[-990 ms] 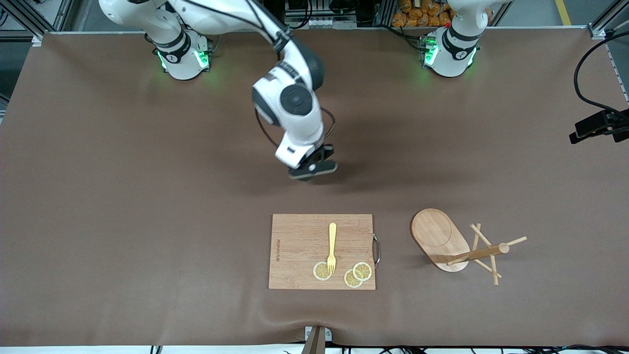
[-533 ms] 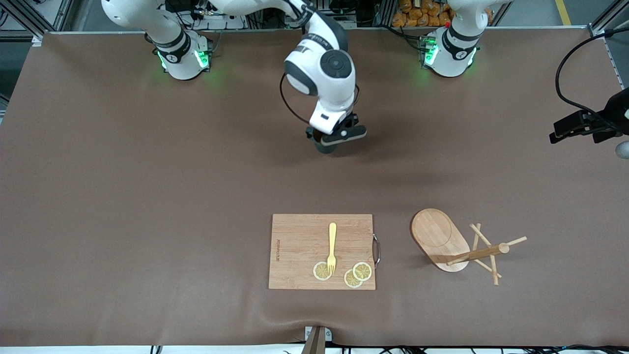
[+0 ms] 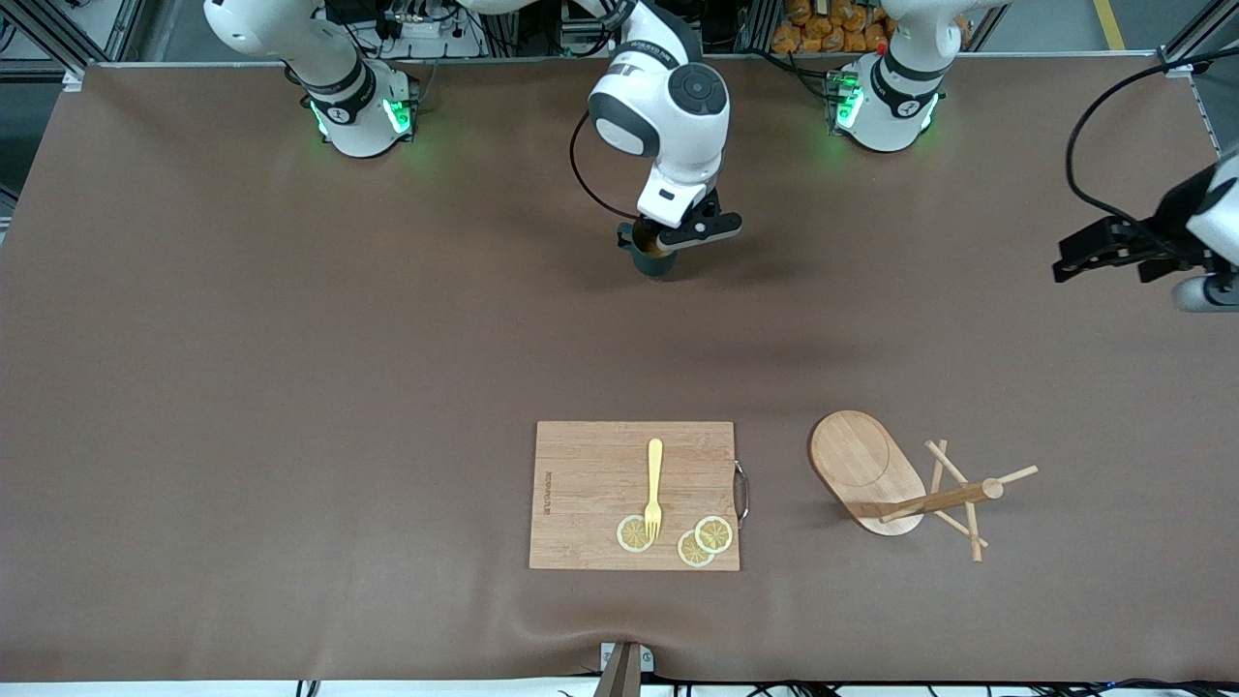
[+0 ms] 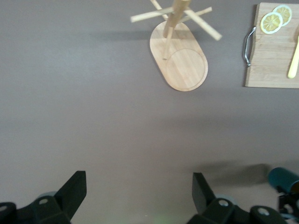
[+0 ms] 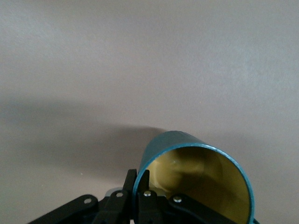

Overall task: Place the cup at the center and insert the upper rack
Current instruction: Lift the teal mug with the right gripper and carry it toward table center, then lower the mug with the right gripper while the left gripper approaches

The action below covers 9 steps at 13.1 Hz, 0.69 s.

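The dark teal cup, now held just above the brown table, will go down from my right gripper onto the brown table (image 3: 670,259) between the arm bases, in line with the yellow fork.
My right gripper (image 3: 656,247) is shut on the rim of the dark teal cup (image 3: 650,258) and holds it just above the brown table, between the two arm bases. In the right wrist view one finger sits inside the cup's (image 5: 198,177) yellowish wall and one outside. The wooden upper rack (image 3: 905,484) stands upright toward the left arm's end, its oval base on the table and its pegs raised; it also shows in the left wrist view (image 4: 180,56). My left gripper (image 3: 1113,254) is open and empty, high over the table edge at the left arm's end.
A rectangular wooden cutting board (image 3: 590,474) with a metal handle lies near the front camera. A yellow fork (image 3: 654,484) and three lemon slices (image 3: 714,533) lie on it. The cutting board's edge also shows in the left wrist view (image 4: 268,60).
My right gripper has carried the cup away from the cutting board toward the arm bases. My left gripper has moved inward over the table edge.
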### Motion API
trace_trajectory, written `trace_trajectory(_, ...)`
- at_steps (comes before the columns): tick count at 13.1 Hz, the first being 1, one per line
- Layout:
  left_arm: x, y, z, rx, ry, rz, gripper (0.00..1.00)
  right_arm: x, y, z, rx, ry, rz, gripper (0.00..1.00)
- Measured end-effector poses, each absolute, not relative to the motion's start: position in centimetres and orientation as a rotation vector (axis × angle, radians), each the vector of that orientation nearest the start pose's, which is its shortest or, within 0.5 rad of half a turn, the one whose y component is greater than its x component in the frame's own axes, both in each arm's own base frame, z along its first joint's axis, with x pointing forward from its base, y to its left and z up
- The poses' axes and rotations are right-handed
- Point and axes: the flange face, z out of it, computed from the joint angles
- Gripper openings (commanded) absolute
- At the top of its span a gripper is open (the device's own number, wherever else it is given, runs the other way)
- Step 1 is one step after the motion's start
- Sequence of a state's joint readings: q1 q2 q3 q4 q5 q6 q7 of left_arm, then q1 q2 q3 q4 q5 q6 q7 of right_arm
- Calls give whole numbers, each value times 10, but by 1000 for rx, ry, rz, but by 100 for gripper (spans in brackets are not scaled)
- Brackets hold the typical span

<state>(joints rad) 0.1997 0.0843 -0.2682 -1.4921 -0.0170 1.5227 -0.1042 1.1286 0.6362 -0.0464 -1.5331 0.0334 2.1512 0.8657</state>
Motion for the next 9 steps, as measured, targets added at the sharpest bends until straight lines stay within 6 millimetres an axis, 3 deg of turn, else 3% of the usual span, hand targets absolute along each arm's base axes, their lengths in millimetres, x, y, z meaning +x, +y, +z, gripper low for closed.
trace_trajectory(4, 580, -82, 598, -3179, -87, 82, 100, 307, 635, 272, -3163, -147, 2, 0)
trace_trajectory(9, 589, -109, 582, -3188, -32, 77, 100, 294, 650, 250, -3109, -28, -50, 0)
